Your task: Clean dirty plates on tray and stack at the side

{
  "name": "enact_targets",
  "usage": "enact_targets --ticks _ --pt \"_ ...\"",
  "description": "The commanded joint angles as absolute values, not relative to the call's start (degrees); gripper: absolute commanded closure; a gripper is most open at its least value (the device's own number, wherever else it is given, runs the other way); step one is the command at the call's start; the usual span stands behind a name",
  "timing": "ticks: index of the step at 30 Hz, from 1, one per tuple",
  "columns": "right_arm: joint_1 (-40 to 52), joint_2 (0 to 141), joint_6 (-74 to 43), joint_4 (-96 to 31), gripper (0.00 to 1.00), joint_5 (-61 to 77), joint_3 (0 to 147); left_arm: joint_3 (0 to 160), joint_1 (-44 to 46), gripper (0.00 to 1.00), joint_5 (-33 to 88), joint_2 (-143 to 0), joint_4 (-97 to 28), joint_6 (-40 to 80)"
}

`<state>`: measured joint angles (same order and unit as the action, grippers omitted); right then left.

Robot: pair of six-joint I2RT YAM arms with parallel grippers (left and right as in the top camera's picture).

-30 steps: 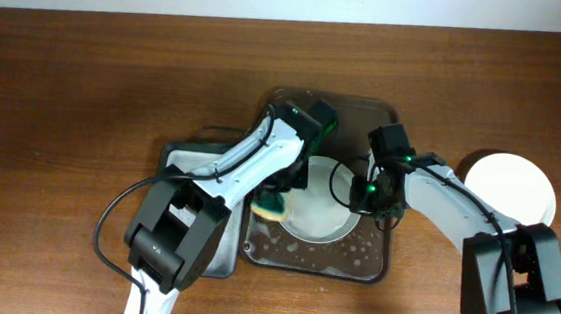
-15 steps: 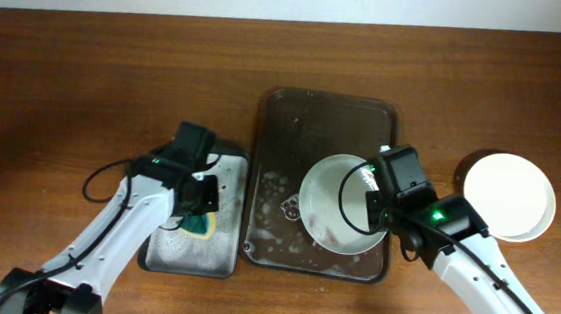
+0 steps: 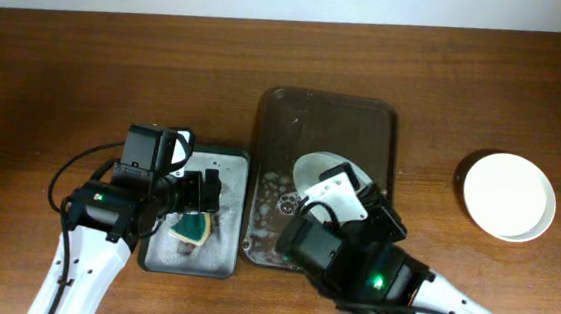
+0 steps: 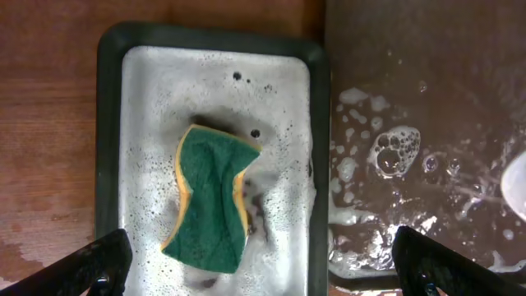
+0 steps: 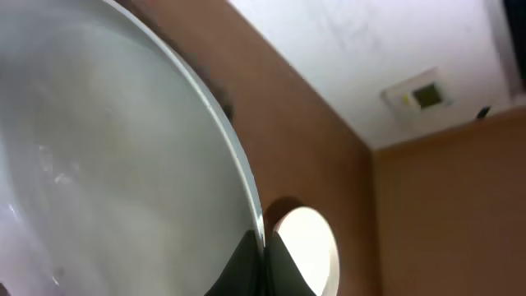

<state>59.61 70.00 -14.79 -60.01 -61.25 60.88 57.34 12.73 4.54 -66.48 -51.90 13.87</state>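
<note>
My right gripper is holding a white plate and will let go of it on top of the other white plate (image 3: 508, 197) (image 5: 306, 252) on the wooden table.
My right gripper (image 5: 263, 243) is shut on the rim of a white plate (image 5: 107, 164), which is lifted and tilted on edge and fills the right wrist view. From above, the raised right arm covers most of that plate (image 3: 312, 170) over the dark brown tray (image 3: 329, 111). A second white plate (image 3: 508, 195) lies on the table at the right, also visible past the held rim (image 5: 308, 247). My left gripper (image 4: 263, 271) stands open above the green sponge (image 4: 212, 201), not touching it.
The sponge lies in a small grey metal tray (image 4: 279, 123) with only a few drops and bubbles on it, left of the brown tray. Suds and water cover the brown tray's floor (image 4: 411, 148). The table's back edge meets a white wall.
My left gripper carried the sponge from the brown tray to the grey tray and let it go. My right arm lifted the plate up off the tray and tilted it.
</note>
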Motion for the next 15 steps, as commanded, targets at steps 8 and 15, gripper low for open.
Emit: enact_targets --ticks 8,15 --pt "61.43 69.25 -21.28 -59.42 0.96 -72.95 62.17 58.17 12.58 0.0 4.75 -66.0 -51.55 13.15" --pt "61.45 69.25 -21.3 -59.42 0.96 -74.48 62.17 58.17 12.58 0.0 4.75 -66.0 -51.53 13.17"
